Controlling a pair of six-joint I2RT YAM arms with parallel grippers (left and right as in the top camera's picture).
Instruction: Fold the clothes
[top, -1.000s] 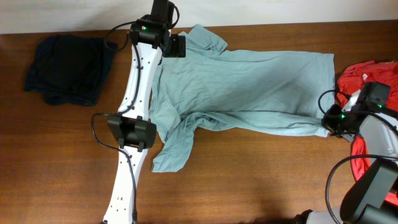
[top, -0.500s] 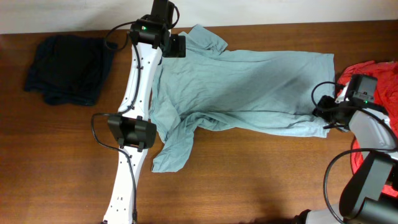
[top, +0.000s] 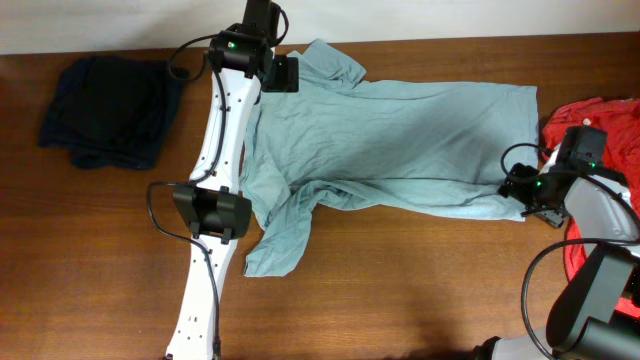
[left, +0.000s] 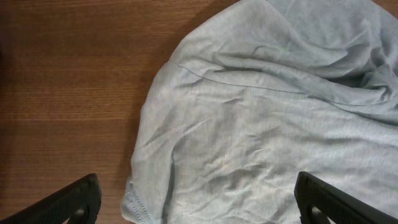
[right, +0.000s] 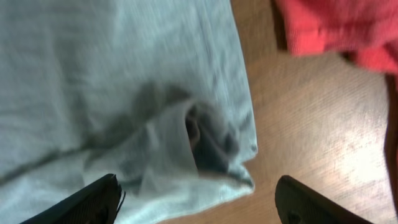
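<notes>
I should use my right gripper to pinch the corner's near edge (right: 229, 190) and pull it out toward the front before folding, because the T-shirt's rumpled hem corner is doubled over itself.
A light blue-green T-shirt (top: 400, 140) lies spread across the wooden table, its lower edge folded up and one sleeve (top: 280, 235) hanging toward the front. My left gripper (top: 290, 74) hovers open over the far-left sleeve (left: 249, 124); in the left wrist view its fingers (left: 68, 202) stand wide apart above the cloth. My right gripper (top: 517, 186) is at the shirt's right hem corner (right: 211, 149). It is open, with the rumpled corner lying loose on the table between its fingers (right: 87, 202).
A dark navy garment (top: 110, 110) sits bunched at the far left. A red garment (top: 595, 120) lies at the right edge, close to the right arm, and shows in the right wrist view (right: 336, 28). The left arm (top: 215, 210) stretches over the shirt's left side.
My right gripper has opened and let go of the shirt's hem corner, shifting slightly left. The left arm has not moved.
</notes>
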